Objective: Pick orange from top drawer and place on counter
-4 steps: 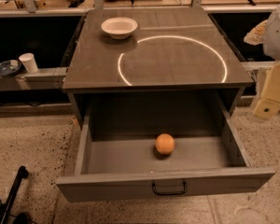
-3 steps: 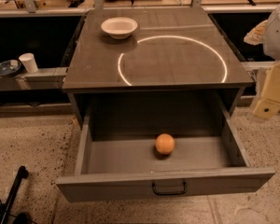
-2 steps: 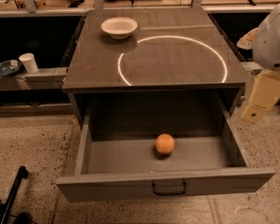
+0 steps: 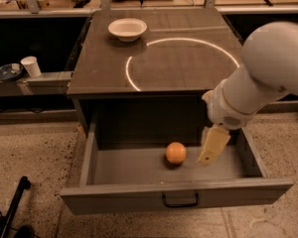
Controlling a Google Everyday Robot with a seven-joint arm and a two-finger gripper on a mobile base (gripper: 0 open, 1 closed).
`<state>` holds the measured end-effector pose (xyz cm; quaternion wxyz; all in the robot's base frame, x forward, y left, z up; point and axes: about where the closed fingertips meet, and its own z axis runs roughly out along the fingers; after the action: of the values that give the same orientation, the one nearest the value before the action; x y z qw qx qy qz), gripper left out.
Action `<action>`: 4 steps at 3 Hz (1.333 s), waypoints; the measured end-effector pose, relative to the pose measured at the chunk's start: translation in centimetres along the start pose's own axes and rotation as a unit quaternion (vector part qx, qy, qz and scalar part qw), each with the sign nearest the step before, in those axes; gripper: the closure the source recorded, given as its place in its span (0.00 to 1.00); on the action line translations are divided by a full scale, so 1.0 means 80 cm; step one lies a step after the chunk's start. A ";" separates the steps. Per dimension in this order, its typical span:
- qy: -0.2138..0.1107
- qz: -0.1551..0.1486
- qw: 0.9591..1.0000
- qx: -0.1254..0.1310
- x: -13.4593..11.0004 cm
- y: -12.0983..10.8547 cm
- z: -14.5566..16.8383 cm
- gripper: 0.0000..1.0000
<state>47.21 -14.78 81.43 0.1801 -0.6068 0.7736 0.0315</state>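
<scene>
I need to next grip the orange's sides (image 4: 176, 152) near the open top drawer's middle.
The orange (image 4: 176, 152) lies on the floor of the open top drawer (image 4: 139, 170), near its middle. The drawer is grey, pulled fully out, with a small black handle (image 4: 180, 201) on its front panel. The counter (image 4: 104, 63) above it is dark grey-brown with a bright white ring (image 4: 181, 61). My white arm comes in from the right. My gripper (image 4: 212, 146) hangs over the drawer's right half, just right of the orange and apart from it. Two pale fingers show.
A white bowl (image 4: 127, 29) stands on the counter's back left. A white cup (image 4: 31, 66) and a dark dish (image 4: 7, 72) sit on a low shelf at the left. A black pole (image 4: 15, 202) lies on the speckled floor at the lower left.
My arm has swung in from the right edge toward the middle, and the gripper has come down over the drawer next to the orange. The orange has not moved.
</scene>
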 end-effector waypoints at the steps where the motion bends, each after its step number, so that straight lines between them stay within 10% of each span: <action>1: -0.030 -0.005 0.998 -0.057 -0.016 0.031 0.088 0.00; 4: -0.046 -0.012 0.997 -0.060 -0.035 0.025 0.125 0.00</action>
<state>48.23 -8.99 72.66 0.1795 -0.6238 0.7536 0.1035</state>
